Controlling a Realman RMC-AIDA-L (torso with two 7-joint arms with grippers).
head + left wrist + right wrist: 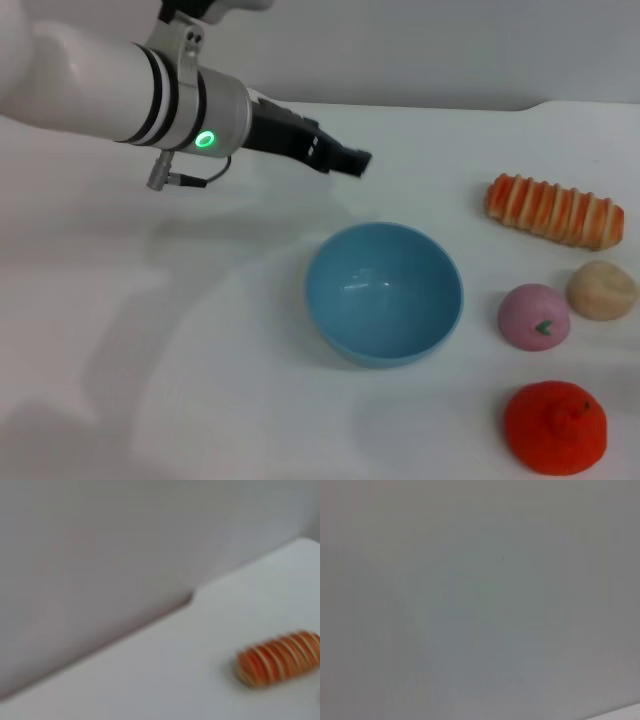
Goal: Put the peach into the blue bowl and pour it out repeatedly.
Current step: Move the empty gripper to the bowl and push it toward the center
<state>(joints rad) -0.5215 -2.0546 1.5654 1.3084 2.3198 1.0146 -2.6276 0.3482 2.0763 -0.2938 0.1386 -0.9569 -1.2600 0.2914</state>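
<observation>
The robot's left gripper will close next on the rim of the blue bowl [315, 260], at the side that faces away from the peach.
The light blue bowl [383, 292] stands upright and empty in the middle of the white table. To its right, a short gap away, the small pink peach [535, 317] with a green leaf mark rests on the table. My left gripper [342, 158] hangs in the air beyond the bowl's far left rim, pointing right, and holds nothing that I can see. It is well apart from both the bowl and the peach. My right gripper does not show in any view; the right wrist view shows only a plain grey surface.
A striped orange bread roll [555, 210] [277, 659] lies at the far right. A beige round lump [602, 290] sits just right of the peach, and an orange-red fruit [555, 428] lies near the front edge. The table's back edge meets a grey wall.
</observation>
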